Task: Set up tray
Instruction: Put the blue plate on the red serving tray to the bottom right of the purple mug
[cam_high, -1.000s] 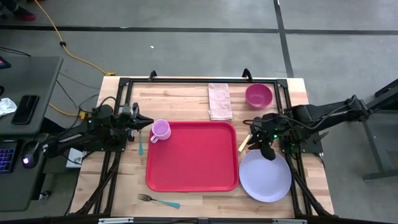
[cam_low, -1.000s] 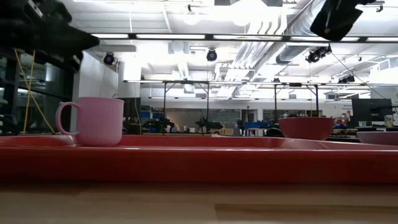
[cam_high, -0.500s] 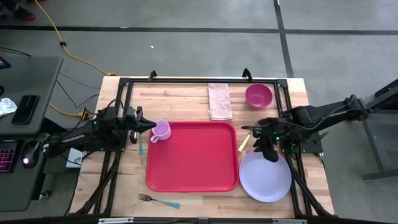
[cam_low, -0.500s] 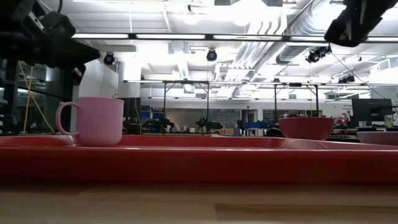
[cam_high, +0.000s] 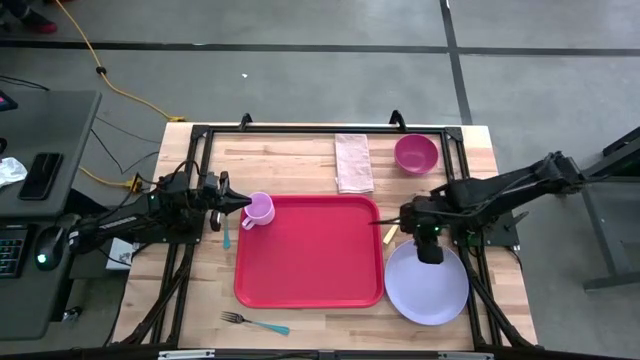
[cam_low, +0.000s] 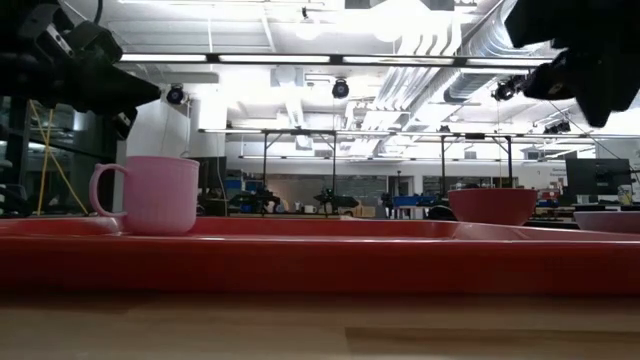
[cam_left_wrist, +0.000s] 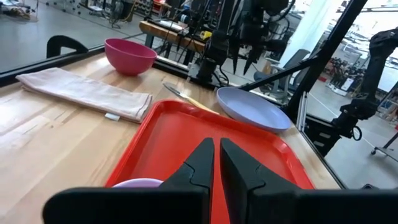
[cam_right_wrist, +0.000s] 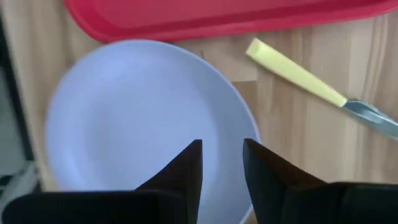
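Observation:
The robot's right gripper will next close on the lavender plate's far rim (cam_high: 432, 243) (cam_right_wrist: 257, 148), on the plate's side toward the magenta bowl.
The red tray (cam_high: 310, 255) lies flat mid-table. A pink cup (cam_high: 259, 209) stands upright on its base in the tray's far left corner. My left gripper (cam_high: 243, 204) hovers level just left of and above the cup (cam_low: 160, 193). It is slightly open and holds nothing (cam_left_wrist: 216, 144). The lavender plate (cam_high: 427, 285) lies on the wood right of the tray. My right gripper (cam_high: 430, 254) hangs above the plate's far part and points steeply down. Its fingers are open with nothing between them (cam_right_wrist: 222, 149).
A yellow-handled knife (cam_high: 391, 232) lies between the tray and the plate. A folded napkin (cam_high: 352, 162) and a magenta bowl (cam_high: 416, 153) sit at the far edge. A teal spoon (cam_high: 226, 233) lies left of the tray, and a fork (cam_high: 255, 322) lies near the front edge.
My right gripper has tipped from slanting to steeply downward and has sunk toward the lavender plate, staying open. Nothing on the table has moved.

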